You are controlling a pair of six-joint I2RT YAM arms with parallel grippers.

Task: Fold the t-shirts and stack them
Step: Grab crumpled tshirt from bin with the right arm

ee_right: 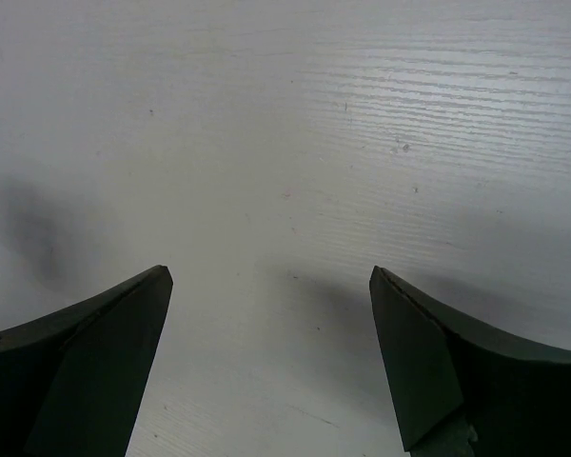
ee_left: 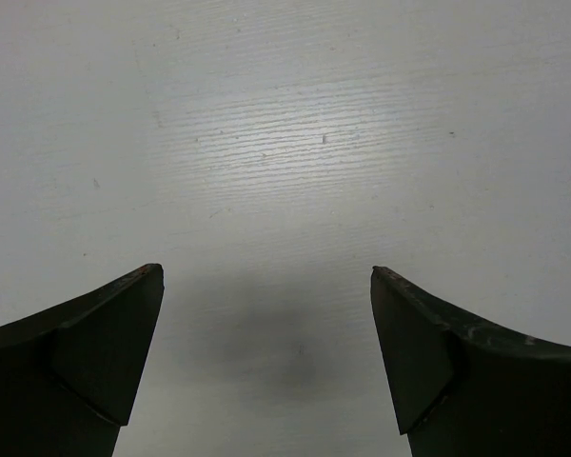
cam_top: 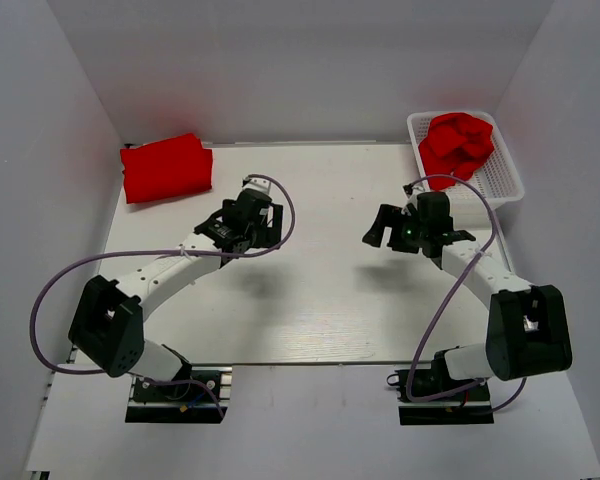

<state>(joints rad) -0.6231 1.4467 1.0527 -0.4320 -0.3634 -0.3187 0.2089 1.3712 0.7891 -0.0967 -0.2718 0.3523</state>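
My left gripper is to close on the crumpled red t-shirt from the white mesh basket, once that t-shirt is lying on the white table's far middle part point(cam_top: 304, 190).
One red t-shirt point(cam_top: 166, 167) lies folded at the far left corner of the white table point(cam_top: 310, 300). Another red t-shirt point(cam_top: 460, 143) sits crumpled inside the white mesh basket point(cam_top: 508, 186) at the far right. My left gripper point(cam_top: 265, 228) hovers over bare table to the right of the folded shirt, open and holding nothing. My right gripper point(cam_top: 378, 228) hangs left of the basket, also open and empty. The left wrist view shows the left gripper point(ee_left: 266, 271) with only bare table between its fingers, and the right wrist view shows the same for the right gripper point(ee_right: 271, 271).
White walls close in the table on the left, back and right. Purple cables loop off both arms. The basket stands against the right wall at the table's far corner.
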